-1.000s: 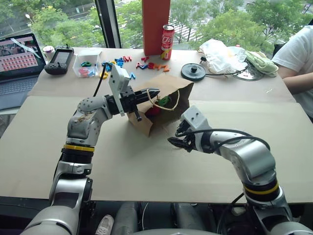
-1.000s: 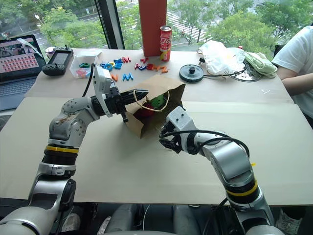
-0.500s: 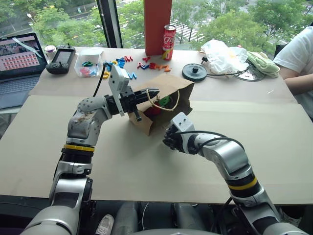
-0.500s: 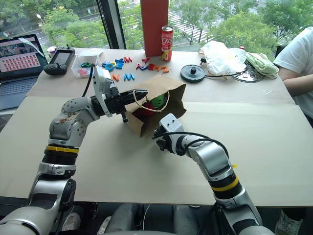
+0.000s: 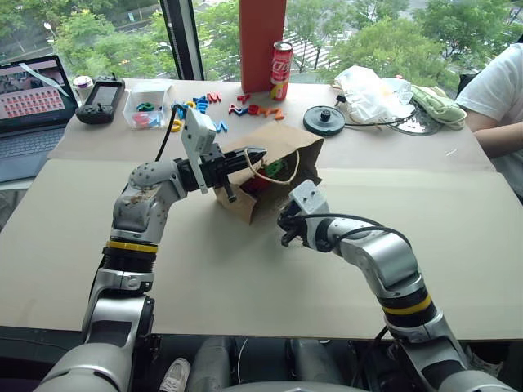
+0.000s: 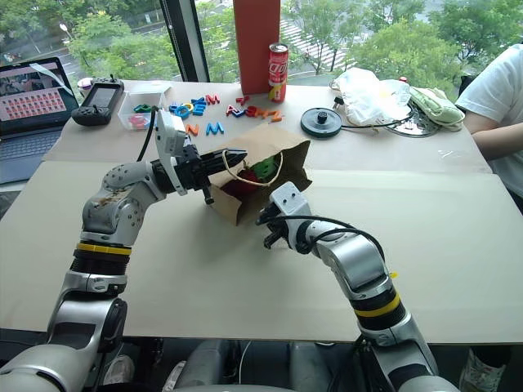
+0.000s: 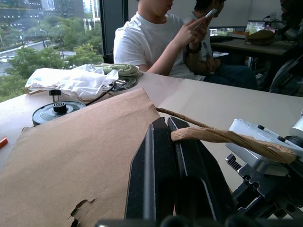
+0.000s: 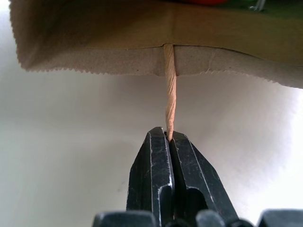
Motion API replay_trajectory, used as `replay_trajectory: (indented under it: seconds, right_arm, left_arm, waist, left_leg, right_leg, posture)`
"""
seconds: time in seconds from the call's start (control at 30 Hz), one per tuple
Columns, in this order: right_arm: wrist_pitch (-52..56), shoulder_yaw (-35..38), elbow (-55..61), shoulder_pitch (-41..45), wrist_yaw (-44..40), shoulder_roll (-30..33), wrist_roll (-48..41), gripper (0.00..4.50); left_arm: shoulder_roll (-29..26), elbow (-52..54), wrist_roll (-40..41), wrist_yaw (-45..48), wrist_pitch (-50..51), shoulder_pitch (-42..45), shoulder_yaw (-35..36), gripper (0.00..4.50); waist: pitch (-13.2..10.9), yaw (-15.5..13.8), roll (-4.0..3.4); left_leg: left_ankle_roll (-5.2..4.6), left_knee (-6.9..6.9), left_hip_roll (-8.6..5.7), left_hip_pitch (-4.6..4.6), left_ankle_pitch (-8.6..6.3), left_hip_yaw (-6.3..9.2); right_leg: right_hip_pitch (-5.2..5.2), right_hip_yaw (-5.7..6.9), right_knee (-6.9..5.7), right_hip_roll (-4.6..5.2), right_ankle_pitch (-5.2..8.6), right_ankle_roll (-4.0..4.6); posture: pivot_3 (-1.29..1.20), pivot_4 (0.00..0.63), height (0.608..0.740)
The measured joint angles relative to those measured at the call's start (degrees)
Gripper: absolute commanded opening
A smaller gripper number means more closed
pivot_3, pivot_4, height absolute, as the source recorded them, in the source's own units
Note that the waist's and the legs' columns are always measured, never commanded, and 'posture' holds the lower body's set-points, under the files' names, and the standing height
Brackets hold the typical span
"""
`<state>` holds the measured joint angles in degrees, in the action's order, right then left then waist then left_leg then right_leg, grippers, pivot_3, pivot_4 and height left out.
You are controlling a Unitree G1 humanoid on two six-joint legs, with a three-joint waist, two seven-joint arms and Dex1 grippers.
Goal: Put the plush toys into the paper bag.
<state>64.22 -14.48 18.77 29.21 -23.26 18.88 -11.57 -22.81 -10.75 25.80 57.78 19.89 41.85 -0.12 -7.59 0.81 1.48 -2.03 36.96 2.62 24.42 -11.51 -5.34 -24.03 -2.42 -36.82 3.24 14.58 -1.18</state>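
Observation:
The paper bag lies tipped, opening toward me, so I should stand it up, free both handles and grab its side (image 5: 236,204) with my left gripper.
The brown paper bag (image 5: 282,145) lies on its side mid-table, mouth facing me. Inside the mouth sit the plush toys: a red one (image 5: 253,186) and a bright green one (image 5: 275,168). My left gripper (image 5: 257,153) is shut on the bag's upper rim by its loop handle (image 7: 227,138) and holds the mouth up. Just in front of the mouth, low over the table, my right gripper (image 5: 286,231) is shut on the lower twisted handle (image 8: 169,90), pinched between the fingertips (image 8: 182,142).
At the back stand a tall orange-red box (image 5: 261,41), a red can (image 5: 280,65), plastic letters (image 5: 245,108), a clear tub (image 5: 145,104), a controller (image 5: 100,102) and a laptop (image 5: 33,106). A black disc (image 5: 324,119), white plastic bag (image 5: 372,91), pale green cloth (image 5: 437,104) and a seated person (image 5: 498,90) are at right.
My right gripper moved in toward the bag's mouth and went from open to shut on the lower handle. The left arm and the bag stayed put.

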Motion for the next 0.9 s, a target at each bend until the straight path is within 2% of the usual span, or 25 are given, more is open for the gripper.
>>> replay_trajectory:
  seconds: [0.23, 0.47, 0.67, 0.9]
  right_arm:
    - [-1.9, 6.5, 5.2, 1.3, -0.4, 1.0, -1.9, 0.03]
    - [-1.8, 13.4, 11.8, 8.4, -0.4, 4.2, -4.4, 0.03]
    - [-1.1, 11.3, 12.3, 8.5, -0.8, 7.2, -4.8, 0.03]
    - [1.1, 4.2, 12.4, 5.6, -1.6, 9.0, -5.0, 0.03]
  left_arm:
    - [3.2, -1.6, 0.3, -2.6, 0.1, 1.6, 0.7, 0.00]
    - [8.7, -2.4, 3.9, -12.0, 1.8, 3.2, 6.8, 0.00]
    - [8.6, -1.4, 3.5, -14.2, 2.1, 0.4, 7.3, 0.00]
    - [6.1, -1.4, 1.2, -12.4, 1.5, -3.7, 5.2, 0.00]
  waist:
    - [0.0, -0.2, 0.00]
    - [0.0, 0.0, 0.00]
    - [0.0, 0.0, 0.00]
    - [0.0, 0.0, 0.00]
  left_leg:
    - [0.00, 0.00, -0.01, 0.04, 0.00, 0.01]
    - [0.00, -0.05, 0.01, 0.02, 0.00, 0.05]
    - [0.00, -0.05, -0.01, 0.01, 0.00, 0.01]
    - [0.00, -0.03, -0.01, 0.03, 0.00, 0.00]
  right_leg:
    - [0.00, 0.01, 0.02, 0.02, 0.00, 0.00]
    - [-0.01, 0.02, 0.01, -0.01, 0.00, 0.00]
    - [0.00, -0.01, 0.02, 0.03, 0.00, 0.00]
    - [-0.01, 0.00, 0.04, 0.04, 0.00, 0.00]
  posture:
    - [0.00, 0.150, 0.739]
    - [0.00, 0.150, 0.739]
    - [0.00, 0.150, 0.739]
    - [0.00, 0.150, 0.739]
